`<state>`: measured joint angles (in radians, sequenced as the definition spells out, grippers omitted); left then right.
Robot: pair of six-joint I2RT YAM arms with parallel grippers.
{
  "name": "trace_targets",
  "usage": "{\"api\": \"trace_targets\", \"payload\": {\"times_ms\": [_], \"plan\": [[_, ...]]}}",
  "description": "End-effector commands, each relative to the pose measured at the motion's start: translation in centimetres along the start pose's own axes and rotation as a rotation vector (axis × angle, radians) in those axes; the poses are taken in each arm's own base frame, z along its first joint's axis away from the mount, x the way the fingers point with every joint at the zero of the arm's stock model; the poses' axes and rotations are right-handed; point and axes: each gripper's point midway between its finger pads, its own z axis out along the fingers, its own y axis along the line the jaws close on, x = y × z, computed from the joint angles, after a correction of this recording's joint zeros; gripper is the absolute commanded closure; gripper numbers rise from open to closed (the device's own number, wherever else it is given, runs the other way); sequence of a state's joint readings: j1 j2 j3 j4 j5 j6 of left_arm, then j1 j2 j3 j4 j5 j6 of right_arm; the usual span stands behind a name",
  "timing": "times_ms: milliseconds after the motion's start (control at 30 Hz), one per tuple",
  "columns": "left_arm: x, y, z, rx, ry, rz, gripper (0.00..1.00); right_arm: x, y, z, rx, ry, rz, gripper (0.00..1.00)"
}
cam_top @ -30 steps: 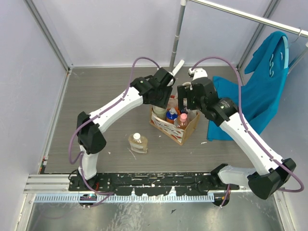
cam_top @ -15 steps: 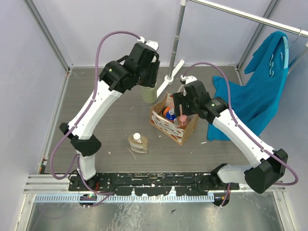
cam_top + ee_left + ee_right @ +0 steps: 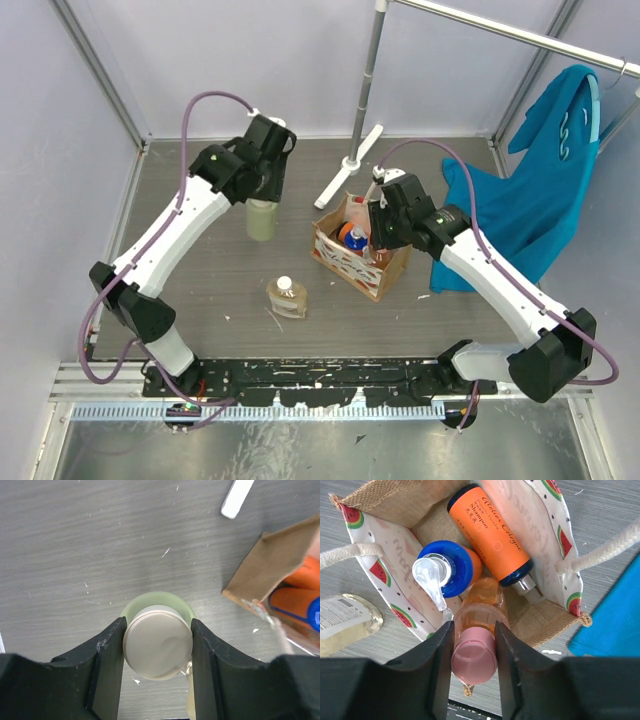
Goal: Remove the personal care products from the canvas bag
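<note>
I should set the pale yellow-green bottle, now held upright beside the canvas bag, down with my left gripper, letting go of it upright on the table (image 3: pixel 269 256) (image 3: pixel 166 597) just behind the squat amber bottle.
My left gripper (image 3: pixel 157 650) (image 3: pixel 262 203) is shut on the white cap of a pale yellow-green bottle (image 3: pixel 150 601) (image 3: pixel 262 222), held upright over the table left of the canvas bag (image 3: pixel 352 266). Whether its base touches the table I cannot tell. My right gripper (image 3: pixel 474 655) (image 3: pixel 378 240) reaches into the bag and is shut on the neck of a pink-capped bottle (image 3: pixel 481 611). An orange pump bottle with a blue cap (image 3: pixel 445 570) and a dark orange shampoo bottle (image 3: pixel 492 535) also lie inside the bag (image 3: pixel 385 495). A squat amber bottle (image 3: pixel 287 297) (image 3: pixel 345 622) stands on the table.
A teal garment (image 3: pixel 540 190) hangs from a rack at the right and drapes onto the table beside the bag. The rack's pole (image 3: pixel 368 85) and white foot (image 3: pixel 345 172) stand just behind the bag. White rope handles (image 3: pixel 605 555) stick out from the bag's sides.
My left arm has carried the yellow-green bottle from the bag out to the left and higher. My right gripper has dropped into the bag and shut on the pink-capped bottle.
</note>
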<state>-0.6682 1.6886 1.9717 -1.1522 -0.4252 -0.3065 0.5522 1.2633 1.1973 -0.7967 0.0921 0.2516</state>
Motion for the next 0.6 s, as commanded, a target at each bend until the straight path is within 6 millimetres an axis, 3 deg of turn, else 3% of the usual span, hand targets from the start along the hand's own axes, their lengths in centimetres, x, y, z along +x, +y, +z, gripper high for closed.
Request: {"api": "trace_targets", "payload": {"times_ms": [0, 100, 333, 433, 567], "plan": [[-1.1, 0.4, 2.1, 0.006, -0.102, -0.103, 0.78, -0.6, 0.2, -1.2, -0.017, -0.036, 0.016, 0.72], [0.9, 0.5, 4.4, 0.009, -0.066, -0.136, 0.80, -1.7, -0.1, -2.2, 0.002, -0.061, 0.013, 0.81], [3.6, 0.2, 6.8, 0.014, -0.040, -0.165, 0.80, -5.4, 0.0, -5.4, 0.013, -0.148, -0.007, 0.87], [5.0, -0.1, 7.6, 0.016, -0.006, -0.164, 0.81, -5.6, 0.1, -5.2, 0.014, -0.142, -0.013, 0.86], [6.4, -0.4, 8.6, 0.019, 0.026, -0.167, 0.82, -4.4, 0.4, -3.5, -0.002, -0.105, -0.014, 0.85]]}}
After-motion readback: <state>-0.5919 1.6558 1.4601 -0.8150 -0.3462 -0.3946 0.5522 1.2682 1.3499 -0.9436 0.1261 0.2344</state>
